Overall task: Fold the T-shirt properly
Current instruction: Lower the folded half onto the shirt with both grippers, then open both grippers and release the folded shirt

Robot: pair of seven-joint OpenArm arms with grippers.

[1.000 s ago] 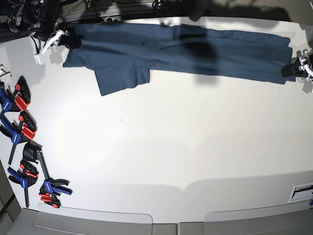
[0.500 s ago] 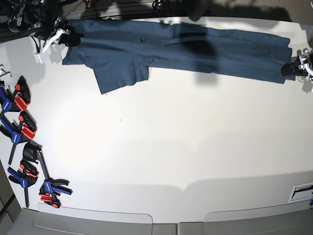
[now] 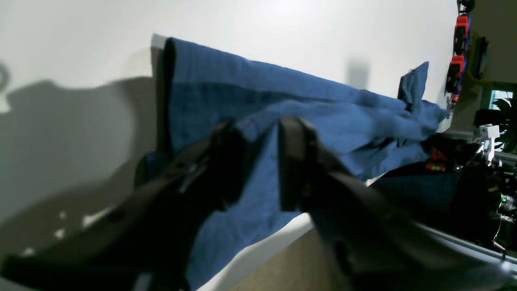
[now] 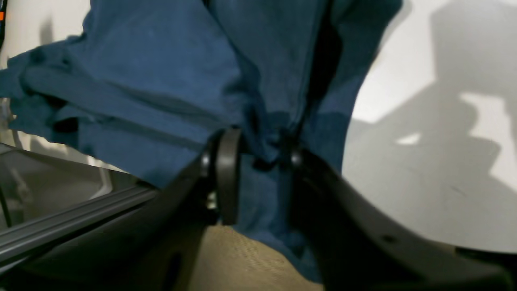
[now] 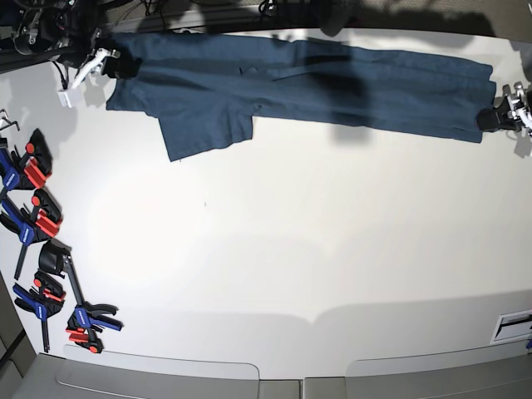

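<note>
The robot's right gripper needs to next go to the T-shirt's sleeve and close on the sleeve's front corner point(image 5: 171, 159), the one nearest the clamps.
The dark blue T-shirt point(image 5: 332, 79) lies stretched in a long band along the table's far edge, with one sleeve point(image 5: 204, 129) pointing toward the front. My left gripper point(image 5: 499, 116) sits at the shirt's right end in the base view. In the left wrist view the left gripper point(image 3: 261, 129) stands open, its black fingers point(image 3: 295, 161) on either side of the T-shirt point(image 3: 282, 89). My right gripper point(image 5: 112, 65) is at the shirt's left end. The right gripper point(image 4: 261, 145) is open too, with a bunched fold of T-shirt point(image 4: 161, 60) lying between its jaws.
Several blue and red clamps point(image 5: 33, 216) lie along the table's left edge. The white table point(image 5: 291, 249) drops off just behind the shirt, where part of the cloth hangs over. A small white label point(image 5: 514, 324) sits at the front right.
Both grippers have gone from shut to open on the shirt's ends. The shirt has slid slightly toward the far edge.
</note>
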